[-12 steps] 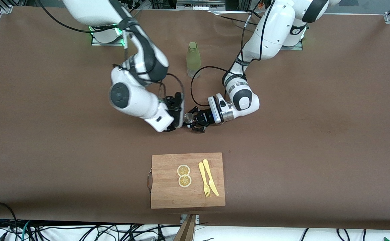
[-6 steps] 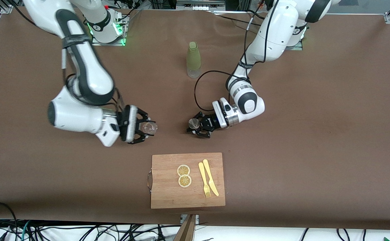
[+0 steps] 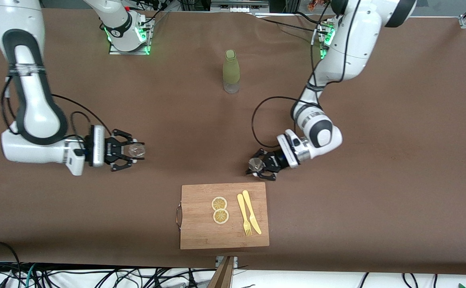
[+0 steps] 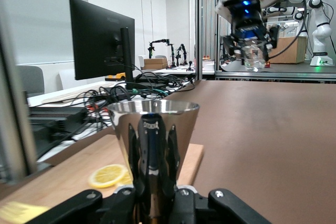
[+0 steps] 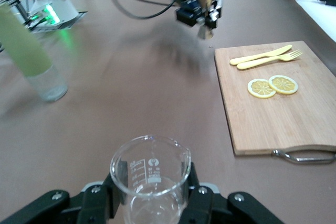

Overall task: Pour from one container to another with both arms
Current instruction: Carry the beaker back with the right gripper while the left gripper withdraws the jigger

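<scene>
My right gripper is going to set the glass beaker free on the bare table (image 3: 101,151), well away from the metal handle of the cutting board.
My left gripper (image 3: 257,165) is shut on a shiny metal cone-shaped cup (image 3: 254,164), upright just above the table by the cutting board's edge. In the left wrist view the metal cup (image 4: 153,135) stands between the black fingers (image 4: 122,203). My right gripper (image 3: 131,151) is shut on a clear glass beaker (image 3: 136,150) over bare table toward the right arm's end. In the right wrist view the beaker (image 5: 151,174) shows printed scale marks and looks empty. The two containers are well apart.
A pale green bottle (image 3: 231,71) stands upright midway between the two bases. A wooden cutting board (image 3: 201,236) with a metal handle lies near the front edge, carrying two lemon slices (image 3: 219,210) and a yellow fork and knife (image 3: 248,214).
The grippers, close together a second ago, have drawn apart. The right arm swung the beaker far toward its end; the left gripper carried the metal cup closer to the cutting board.
</scene>
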`<move>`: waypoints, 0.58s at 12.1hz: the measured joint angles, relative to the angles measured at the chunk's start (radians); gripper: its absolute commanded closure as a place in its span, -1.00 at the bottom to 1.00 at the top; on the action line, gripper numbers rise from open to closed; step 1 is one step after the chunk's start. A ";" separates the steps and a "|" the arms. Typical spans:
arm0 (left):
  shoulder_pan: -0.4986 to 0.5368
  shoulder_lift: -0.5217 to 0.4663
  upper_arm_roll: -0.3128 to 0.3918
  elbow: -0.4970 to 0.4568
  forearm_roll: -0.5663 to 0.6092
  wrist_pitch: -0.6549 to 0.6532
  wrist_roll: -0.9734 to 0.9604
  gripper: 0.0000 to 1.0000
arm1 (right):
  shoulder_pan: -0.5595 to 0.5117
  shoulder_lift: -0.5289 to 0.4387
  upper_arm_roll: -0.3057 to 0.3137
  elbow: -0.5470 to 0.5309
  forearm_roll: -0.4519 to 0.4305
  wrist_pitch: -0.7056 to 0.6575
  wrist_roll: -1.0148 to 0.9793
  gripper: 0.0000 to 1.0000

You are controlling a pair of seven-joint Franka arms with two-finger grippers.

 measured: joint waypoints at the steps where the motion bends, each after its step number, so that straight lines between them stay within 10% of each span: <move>1: 0.036 -0.009 0.000 0.001 0.059 -0.014 -0.038 1.00 | -0.037 0.011 0.000 -0.015 0.000 -0.019 -0.087 0.58; 7: 0.266 -0.028 0.002 0.044 0.380 -0.205 -0.173 1.00 | -0.225 0.145 -0.002 -0.039 -0.009 -0.073 -0.338 0.58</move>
